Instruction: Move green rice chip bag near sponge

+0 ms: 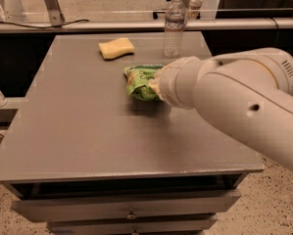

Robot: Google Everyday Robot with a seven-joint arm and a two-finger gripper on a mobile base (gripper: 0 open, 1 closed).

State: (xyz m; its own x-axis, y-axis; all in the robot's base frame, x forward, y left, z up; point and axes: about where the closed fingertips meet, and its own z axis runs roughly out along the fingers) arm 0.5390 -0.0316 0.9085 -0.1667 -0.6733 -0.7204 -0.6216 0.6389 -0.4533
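Observation:
My gripper has the green rice chip bag. It will release the bag on the table [135,67] just in front of the sponge's bottle-side end.
The green rice chip bag [140,81] is crumpled and held a little above the grey table [77,131], with its shadow on the tabletop under it. My gripper [154,85] is at the bag's right end and shut on it; the big white arm hides most of the gripper. The pale yellow sponge [116,48] lies flat on the table at the back, up and to the left of the bag, with a short gap between them.
A clear plastic water bottle [174,26] stands upright at the table's back edge, just behind and right of the bag. A drawer front [131,210] sits below the tabletop. A rail and cables run behind the table.

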